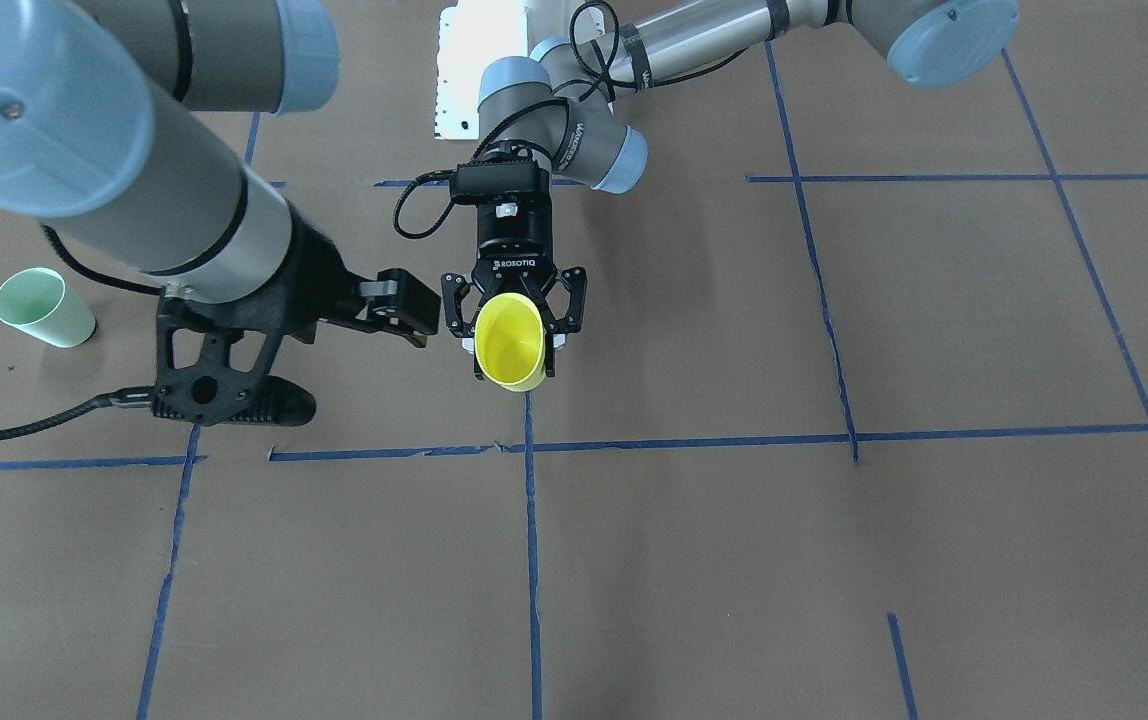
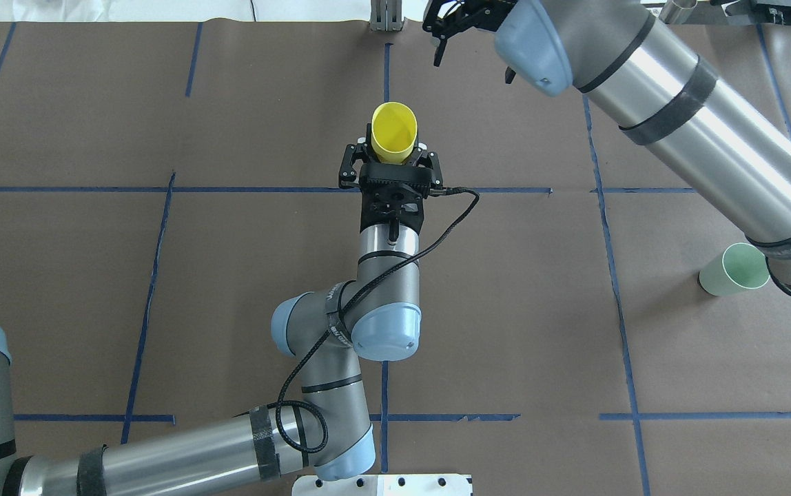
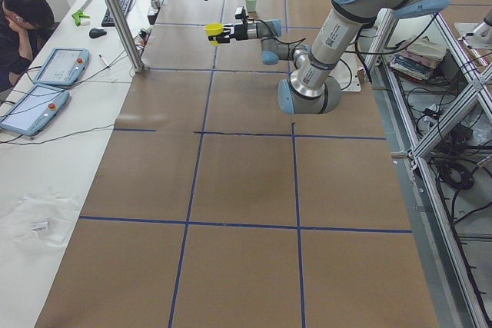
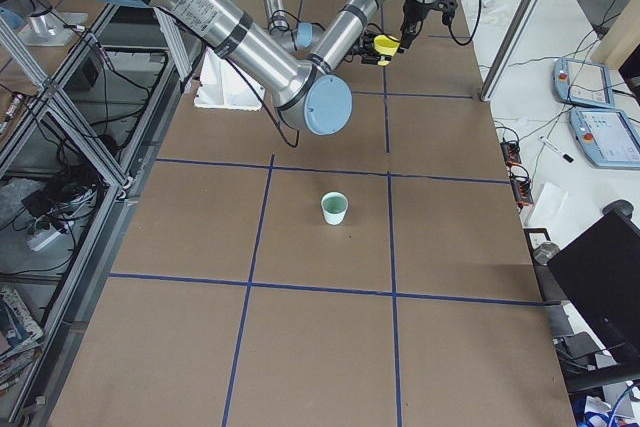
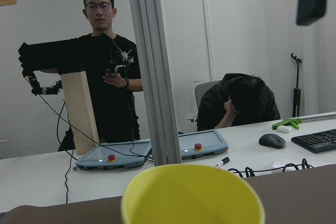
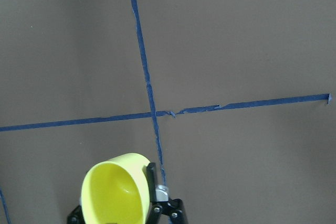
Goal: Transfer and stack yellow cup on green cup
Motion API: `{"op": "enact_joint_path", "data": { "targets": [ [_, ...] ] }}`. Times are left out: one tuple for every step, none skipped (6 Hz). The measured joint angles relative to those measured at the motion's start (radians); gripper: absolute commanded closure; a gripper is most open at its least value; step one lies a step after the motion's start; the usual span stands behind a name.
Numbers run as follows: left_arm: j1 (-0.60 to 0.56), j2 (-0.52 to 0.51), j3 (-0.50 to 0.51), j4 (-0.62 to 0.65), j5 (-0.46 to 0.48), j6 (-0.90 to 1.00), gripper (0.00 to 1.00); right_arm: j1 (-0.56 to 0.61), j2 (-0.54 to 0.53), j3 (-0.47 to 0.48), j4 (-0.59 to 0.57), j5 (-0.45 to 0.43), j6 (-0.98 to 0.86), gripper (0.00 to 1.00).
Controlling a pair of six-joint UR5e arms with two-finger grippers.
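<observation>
My right gripper is to take hold of the yellow cup next, by its rim's side (image 1: 477, 342) (image 6: 147, 200) nearest the green cup, with one finger inside the opening of the cup.
The yellow cup (image 1: 511, 342) is held upright in the air, mouth pointing up. My left gripper (image 1: 514, 330) is shut on it near the base. The cup also shows in the overhead view (image 2: 393, 129), the left wrist view (image 5: 191, 196) and the right wrist view (image 6: 115, 192). The green cup (image 1: 42, 308) stands upright on the table on the robot's right side, also seen in the overhead view (image 2: 733, 270). My right gripper (image 1: 412, 310) hangs open and empty just beside the yellow cup, apart from it, far from the green cup.
Blue tape lines (image 1: 531, 520) cross the brown table cover. A white base plate (image 1: 462, 70) sits at the robot's foot. A metal post (image 3: 115, 13), tablets (image 3: 58, 67) and operators (image 5: 107, 61) are beyond the table's far edge.
</observation>
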Motion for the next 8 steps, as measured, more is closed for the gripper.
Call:
{"op": "enact_joint_path", "data": {
  "targets": [
    [0.004, 0.002, 0.004, 0.000, 0.000, -0.039, 0.66, -0.021, 0.035, -0.023, 0.001, -0.021, 0.032, 0.07],
    [0.005, 0.003, 0.005, 0.000, 0.001, -0.065, 0.66, -0.039, 0.085, -0.081, 0.002, -0.038, 0.056, 0.07],
    [0.005, 0.003, 0.005, 0.000, 0.001, -0.075, 0.65, -0.059, 0.130, -0.143, 0.002, -0.068, 0.068, 0.08],
    [0.005, 0.003, 0.005, -0.001, 0.000, -0.078, 0.65, -0.080, 0.146, -0.170, 0.002, -0.105, 0.063, 0.09],
    [0.005, 0.003, 0.005, -0.001, -0.001, -0.078, 0.65, -0.100, 0.143, -0.178, 0.002, -0.138, 0.051, 0.11],
    [0.005, 0.004, 0.005, -0.001, -0.002, -0.078, 0.65, -0.121, 0.131, -0.178, 0.002, -0.170, 0.038, 0.15],
    [0.005, 0.004, 0.005, -0.001, -0.003, -0.078, 0.65, -0.135, 0.115, -0.175, 0.001, -0.187, 0.026, 0.22],
    [0.004, 0.003, 0.005, -0.001, -0.004, -0.078, 0.65, -0.144, 0.102, -0.172, 0.001, -0.192, 0.010, 0.28]
  ]
}}
